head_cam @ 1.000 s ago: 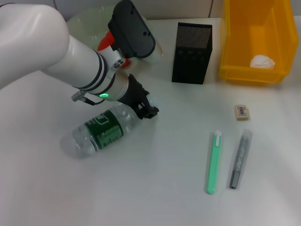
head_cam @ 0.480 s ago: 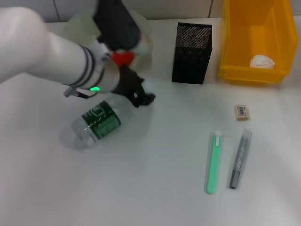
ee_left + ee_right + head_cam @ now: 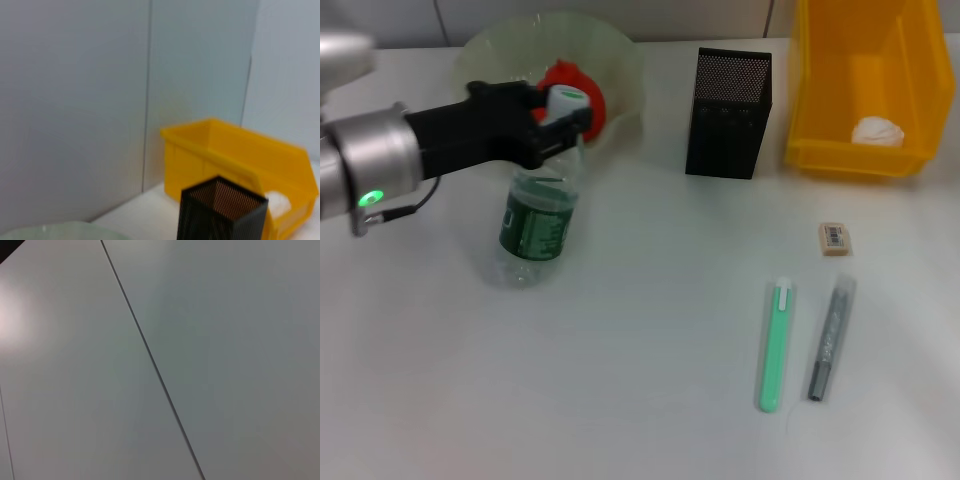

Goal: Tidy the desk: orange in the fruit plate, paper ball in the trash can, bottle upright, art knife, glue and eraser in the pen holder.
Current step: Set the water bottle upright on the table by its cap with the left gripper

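My left gripper is holding the bottle. Next, I set it standing upright on the table (image 3: pixel 556 243) just in front of the fruit plate and let go of it there.
The clear bottle (image 3: pixel 532 225) with a dark green label and white cap stands nearly upright on the table, left of centre. My left gripper (image 3: pixel 555 122) reaches in from the left and is shut on its neck just below the cap. The orange (image 3: pixel 582 95) lies in the pale-green fruit plate (image 3: pixel 520 45) behind the bottle, partly hidden by the gripper. The paper ball (image 3: pixel 877 130) lies in the yellow trash can (image 3: pixel 820 90). The black mesh pen holder (image 3: pixel 728 112) stands at the back centre. The eraser (image 3: pixel 834 238), the green art knife (image 3: pixel 775 345) and the grey glue stick (image 3: pixel 830 338) lie on the table at the right. My right gripper is out of view.
The left wrist view shows the trash can (image 3: pixel 235 155), the pen holder (image 3: pixel 220 210), the paper ball (image 3: pixel 277 202) and the plate's rim (image 3: pixel 65 231) against a grey wall. The right wrist view shows only wall panels.
The bottle has gone from lying on its side to nearly upright. My left arm has swung back to the left, uncovering the plate and the orange.
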Action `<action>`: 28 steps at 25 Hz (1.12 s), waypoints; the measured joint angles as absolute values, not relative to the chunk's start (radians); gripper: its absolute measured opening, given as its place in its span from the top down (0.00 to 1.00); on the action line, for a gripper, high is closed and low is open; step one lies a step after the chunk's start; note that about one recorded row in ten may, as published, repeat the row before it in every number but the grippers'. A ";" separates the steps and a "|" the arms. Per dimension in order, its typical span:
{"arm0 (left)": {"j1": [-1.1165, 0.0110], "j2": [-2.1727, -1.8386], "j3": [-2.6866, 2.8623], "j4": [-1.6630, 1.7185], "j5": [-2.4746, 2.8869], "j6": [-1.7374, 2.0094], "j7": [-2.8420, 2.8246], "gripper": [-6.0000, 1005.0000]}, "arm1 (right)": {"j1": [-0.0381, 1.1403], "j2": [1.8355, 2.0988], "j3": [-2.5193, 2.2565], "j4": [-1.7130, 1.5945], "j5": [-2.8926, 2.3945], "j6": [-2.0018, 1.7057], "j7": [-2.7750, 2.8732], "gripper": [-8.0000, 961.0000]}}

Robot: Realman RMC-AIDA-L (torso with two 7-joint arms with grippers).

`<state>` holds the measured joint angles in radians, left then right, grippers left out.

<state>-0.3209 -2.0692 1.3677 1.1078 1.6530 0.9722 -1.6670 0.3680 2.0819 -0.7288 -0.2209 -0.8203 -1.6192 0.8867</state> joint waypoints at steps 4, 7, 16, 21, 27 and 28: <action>-0.305 -2.069 1.240 0.935 1.470 1.096 -1.474 0.54 | 0.376 2.082 -0.734 -0.221 -0.820 -1.618 0.887 0.26; -0.333 -2.068 1.112 0.735 1.391 1.225 -1.296 0.55 | 0.382 2.082 -0.737 -0.222 -0.820 -1.620 0.887 0.26; -0.378 -2.069 0.931 0.480 1.302 1.434 -0.935 0.55 | 0.398 2.080 -0.740 -0.223 -0.827 -1.613 0.887 0.26; -0.385 -2.069 0.933 0.457 1.281 1.443 -0.888 0.55 | 0.398 2.080 -0.741 -0.221 -0.828 -1.613 0.887 0.26; -0.389 -2.071 0.935 0.451 1.278 1.436 -0.854 0.55 | 0.387 2.081 -0.741 -0.218 -0.828 -1.621 0.889 0.26; -0.403 -2.070 0.934 0.420 1.277 1.422 -0.838 0.55 | 0.385 2.081 -0.741 -0.217 -0.828 -1.621 0.892 0.26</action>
